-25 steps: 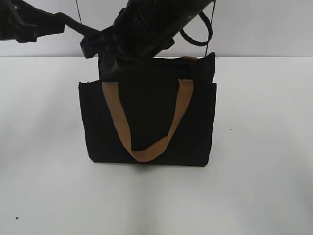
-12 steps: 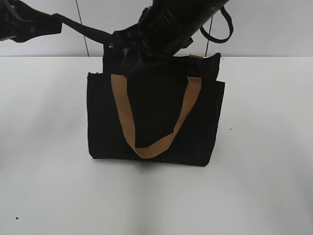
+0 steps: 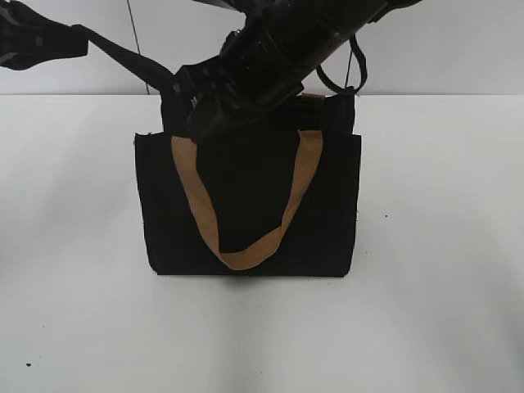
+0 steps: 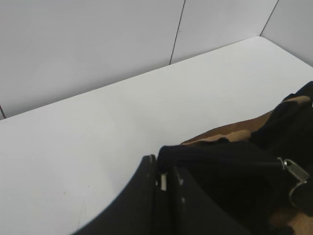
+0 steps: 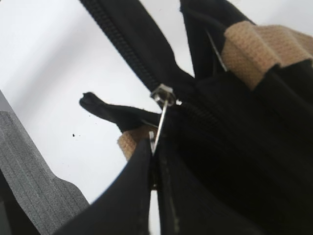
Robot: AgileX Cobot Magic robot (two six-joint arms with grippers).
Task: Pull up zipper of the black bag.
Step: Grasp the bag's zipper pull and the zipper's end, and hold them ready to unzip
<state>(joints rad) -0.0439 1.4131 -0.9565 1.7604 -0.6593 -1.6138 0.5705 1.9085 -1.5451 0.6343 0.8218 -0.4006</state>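
Note:
Next, my right gripper lets go of the silvery pull tab above the front tan handle's end (image 3: pixel 308 114) farthest from my left gripper.
The black bag (image 3: pixel 246 205) stands upright on the white table, its front tan handle (image 3: pixel 299 184) hanging down the front. In the right wrist view the zipper (image 5: pixel 163 93) runs along the bag's top, closed above the slider. My right gripper (image 5: pixel 155 147) is shut on the silvery pull tab (image 5: pixel 160 120); in the exterior view it sits at the bag's top left (image 3: pixel 201 110). My left gripper (image 4: pixel 164 171) is shut on a black fabric end of the bag (image 4: pixel 205 154). In the exterior view it (image 3: pixel 80 37) holds that strip taut up and to the left.
The white table (image 3: pixel 442 246) surrounds the bag, with a pale panelled wall (image 3: pixel 458 49) behind. A cable loop (image 3: pixel 344 70) hangs from the right arm above the bag's top right corner. A small metal clasp (image 4: pixel 293 171) shows at the right of the left wrist view.
The bag's top swung right with the right gripper half a second ago and is now back to the left. The left gripper keeps hold of the fabric strip.

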